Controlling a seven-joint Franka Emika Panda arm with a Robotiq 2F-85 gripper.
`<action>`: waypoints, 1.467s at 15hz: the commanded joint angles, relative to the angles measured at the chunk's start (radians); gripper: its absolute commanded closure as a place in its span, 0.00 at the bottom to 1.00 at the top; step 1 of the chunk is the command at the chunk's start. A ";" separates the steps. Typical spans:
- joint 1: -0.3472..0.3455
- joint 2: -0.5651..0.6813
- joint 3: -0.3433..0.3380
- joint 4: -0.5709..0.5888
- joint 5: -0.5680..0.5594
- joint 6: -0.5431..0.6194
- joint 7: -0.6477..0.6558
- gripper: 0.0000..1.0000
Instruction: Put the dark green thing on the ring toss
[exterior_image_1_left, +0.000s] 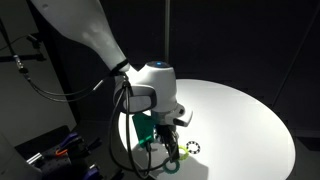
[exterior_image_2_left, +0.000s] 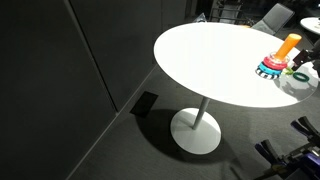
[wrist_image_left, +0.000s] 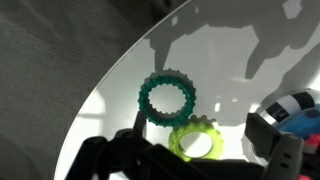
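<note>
My gripper's fingers are open above the table, short of the dark green ring, so my gripper needs to move down to it and pinch the dark green ring's rim (wrist_image_left: 186, 115).
In the wrist view the dark green ring (wrist_image_left: 167, 98) lies flat on the white table (wrist_image_left: 220, 60). The lighter yellow-green ring (wrist_image_left: 198, 141) touches its near edge. My gripper (wrist_image_left: 198, 128) is open and empty. Its fingers hang above the table on either side of the yellow-green ring, and the dark green ring lies just beyond the left finger. The ring toss (exterior_image_2_left: 286, 58), an orange peg with coloured rings at its foot, stands near the table edge in an exterior view. Its blue and red foot (wrist_image_left: 300, 108) shows at the right of the wrist view. My gripper (exterior_image_1_left: 170, 122) hangs low over the table.
A black-and-white speckled ring (exterior_image_1_left: 193, 149) lies on the table beside the gripper. The round white table (exterior_image_2_left: 210, 55) stands on a single pedestal. Its curved edge (wrist_image_left: 110, 90) runs close to the left of the rings, with dark floor beyond. Cables (exterior_image_1_left: 130, 150) hang by the arm.
</note>
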 joint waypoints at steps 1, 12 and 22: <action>-0.025 0.007 0.025 -0.002 0.024 -0.004 -0.032 0.00; -0.029 0.047 0.030 0.009 0.016 0.004 -0.036 0.21; -0.027 0.073 0.019 0.033 -0.002 0.024 -0.034 0.37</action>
